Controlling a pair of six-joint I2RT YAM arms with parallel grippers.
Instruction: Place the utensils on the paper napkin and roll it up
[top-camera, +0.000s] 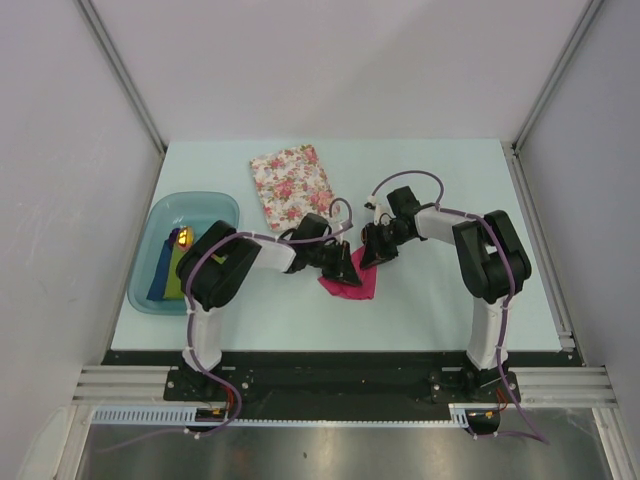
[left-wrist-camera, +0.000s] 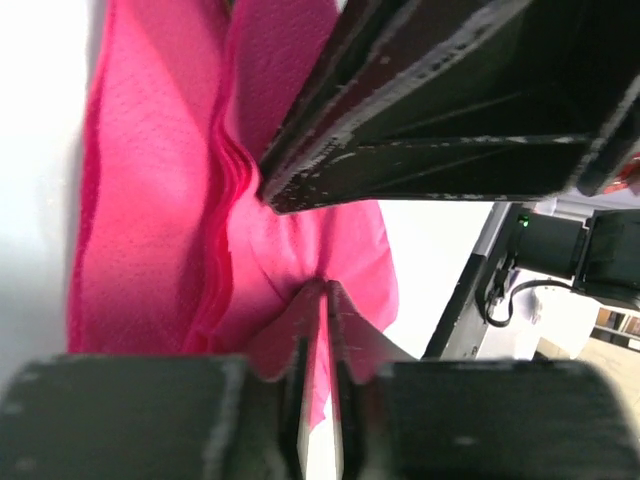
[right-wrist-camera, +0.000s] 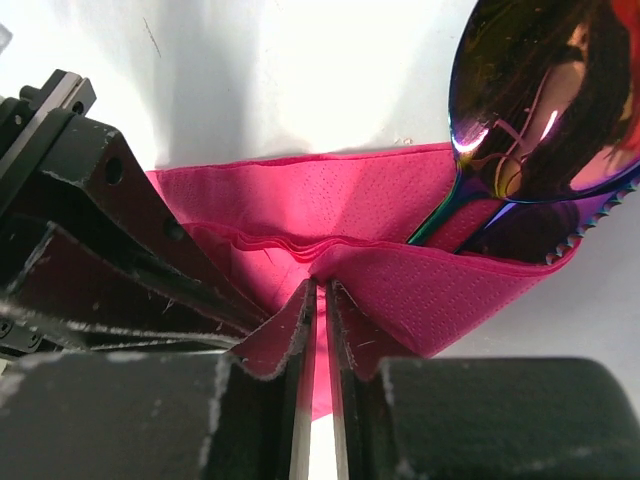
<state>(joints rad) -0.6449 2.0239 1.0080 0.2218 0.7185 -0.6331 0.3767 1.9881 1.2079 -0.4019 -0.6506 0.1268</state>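
Observation:
A loose piece of the paper napkin lies flat beside the fold that my left gripper pinches, so I need to take the loose piece's outer edge (left-wrist-camera: 82, 255) and wrap it over.
The magenta paper napkin (top-camera: 354, 286) lies crumpled and folded at the table's middle, between both arms. My left gripper (top-camera: 349, 268) is shut on a pinched fold of it (left-wrist-camera: 327, 292). My right gripper (top-camera: 377, 252) faces it from the right, also shut on a fold (right-wrist-camera: 322, 287). In the right wrist view the spoon's shiny bowl (right-wrist-camera: 545, 95) sticks out of the napkin (right-wrist-camera: 400, 190), its stem tucked into the fold. A second dark purple-blue utensil (right-wrist-camera: 520, 228) lies under the spoon, mostly wrapped. The two grippers almost touch.
A white floral napkin (top-camera: 291, 185) lies behind the grippers. At the left stands a teal tub (top-camera: 143, 290) holding rolled blue and green napkins. Metal frame posts and grey walls border the pale table (top-camera: 450, 310).

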